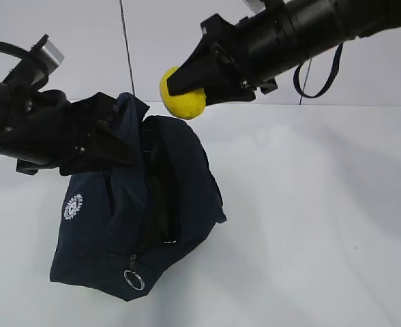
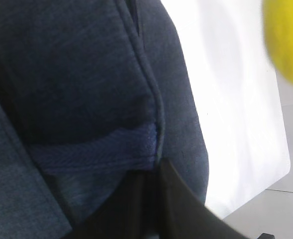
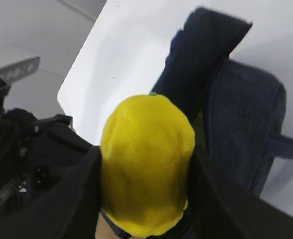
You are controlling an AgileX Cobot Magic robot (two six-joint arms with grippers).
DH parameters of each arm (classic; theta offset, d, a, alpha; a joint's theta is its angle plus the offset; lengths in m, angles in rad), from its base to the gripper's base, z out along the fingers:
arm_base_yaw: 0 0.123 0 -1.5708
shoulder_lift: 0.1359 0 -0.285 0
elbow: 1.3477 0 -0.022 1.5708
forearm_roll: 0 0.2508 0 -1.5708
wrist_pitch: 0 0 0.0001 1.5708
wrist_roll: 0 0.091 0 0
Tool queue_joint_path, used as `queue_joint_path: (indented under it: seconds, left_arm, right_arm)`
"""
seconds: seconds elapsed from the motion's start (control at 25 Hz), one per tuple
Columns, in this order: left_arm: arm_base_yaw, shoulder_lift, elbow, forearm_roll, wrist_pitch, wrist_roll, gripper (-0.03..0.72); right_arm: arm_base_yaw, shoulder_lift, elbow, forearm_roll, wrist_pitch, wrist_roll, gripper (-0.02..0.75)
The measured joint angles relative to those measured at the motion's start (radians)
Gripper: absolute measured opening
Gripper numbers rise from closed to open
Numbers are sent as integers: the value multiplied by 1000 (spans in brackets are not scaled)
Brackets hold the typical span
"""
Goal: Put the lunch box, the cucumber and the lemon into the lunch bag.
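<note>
My right gripper is to let go of the lemon in the dark opening [image 1: 161, 175] [image 3: 198, 134] between the two raised sides of the navy lunch bag.
The navy lunch bag [image 1: 119, 225] hangs open above the white table, its zipper ring pull [image 1: 134, 279] low at the front. My left gripper [image 1: 122, 146] is shut on the bag's upper edge and holds it up; in the left wrist view its dark fingers [image 2: 176, 209] pinch the navy fabric [image 2: 86, 89]. My right gripper [image 1: 180, 85] is shut on the yellow lemon [image 1: 182, 95] just above the bag's opening. In the right wrist view the lemon [image 3: 146, 169] sits between the black fingers, with the bag [image 3: 236, 124] behind. The lunch box and cucumber are not in view.
The white table [image 1: 309, 225] spreads to the right of the bag. A thin dark pole [image 1: 127, 48] stands behind the bag. The table's edge [image 2: 281, 174] and grey floor show in the left wrist view.
</note>
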Motion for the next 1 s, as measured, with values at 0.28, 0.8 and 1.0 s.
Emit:
queue_joint_path:
  seconds: [0.28, 0.8, 1.0]
  left_arm:
    - [0, 0, 0, 0, 0, 0, 11]
    - [0, 0, 0, -43, 27, 0, 11]
    - [0, 0, 0, -65, 31, 0, 11]
  right_arm:
    - [13, 0, 193, 267, -6, -234, 389]
    - [65, 6, 271, 304, -182, -467, 389]
    - [65, 81, 271, 299, -186, -477, 389]
